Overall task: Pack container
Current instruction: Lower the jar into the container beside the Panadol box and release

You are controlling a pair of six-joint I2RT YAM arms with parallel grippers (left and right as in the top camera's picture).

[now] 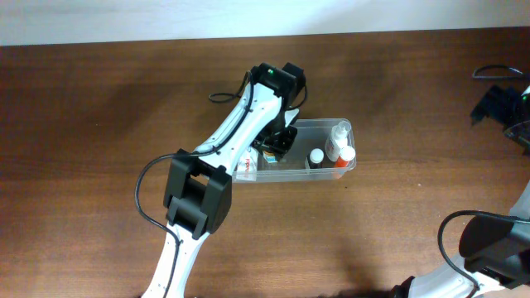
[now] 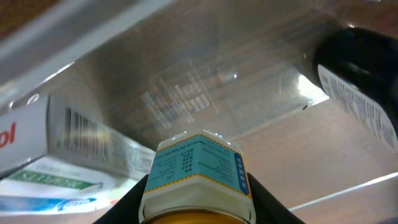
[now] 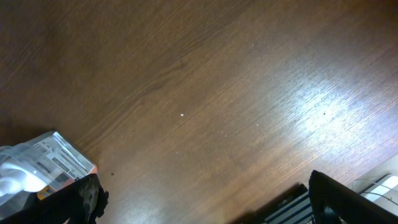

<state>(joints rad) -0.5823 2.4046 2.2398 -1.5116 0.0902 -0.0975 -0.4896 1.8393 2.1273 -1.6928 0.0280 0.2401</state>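
The robot's left gripper should release the small whitish jar on the container's bottom close beside the Panadol box (image 1: 266, 165) (image 2: 186, 167).
The clear container (image 1: 325, 126) stands at the table's centre. It holds a white spray bottle (image 1: 339, 142), a small white-capped bottle (image 1: 315, 156) and a Panadol box (image 1: 247, 165) at its left end. My left gripper (image 1: 278, 142) reaches down into the container's left half. In the left wrist view it (image 2: 198, 190) is shut on a small whitish jar with a blue and white label (image 2: 198, 160), just above the container floor (image 2: 205, 74). The box (image 2: 68, 143) lies to its left, a dark bottle (image 2: 364, 81) to its right. My right gripper (image 3: 205, 199) is open and empty.
The right arm (image 1: 503, 106) rests at the far right edge of the brown wooden table (image 1: 99, 124), with cables by it. A labelled clear plastic item (image 3: 46, 163) shows at the lower left of the right wrist view.
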